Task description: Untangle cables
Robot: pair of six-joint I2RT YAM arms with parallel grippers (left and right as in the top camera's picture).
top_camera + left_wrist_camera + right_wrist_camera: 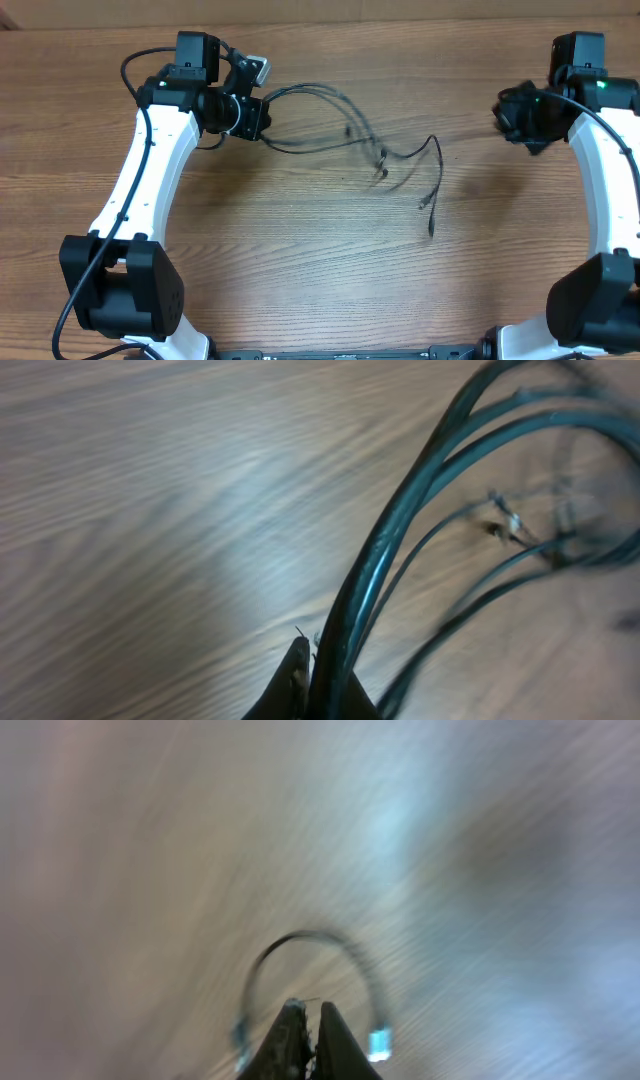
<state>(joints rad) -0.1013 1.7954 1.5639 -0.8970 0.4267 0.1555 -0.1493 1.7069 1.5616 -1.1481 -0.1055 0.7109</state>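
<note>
My left gripper has the bundle of cables. It will let go of it on the middle of the wooden table [332, 165] between my grippers.
The cables [345, 125] are thin black cords that spread from my left gripper [262, 112] rightward across the table. They are partly blurred, and their loose plug ends [428, 203] lie near the middle. In the left wrist view my left gripper [318, 660] is shut on a bundle of several cable strands [400, 530], which fan out up and to the right. My right gripper [512, 115] is at the far right, away from the strands. In its wrist view the jaws [310, 1010] are shut. A blurred thin loop with pale ends [310, 938] arcs just beyond the tips; I cannot tell whether it is held.
The wooden table [300, 260] carries only the cables. Both arm bases stand at the front corners, the left one [120, 290] and the right one [590, 300]. Thicker black wires run along each arm.
</note>
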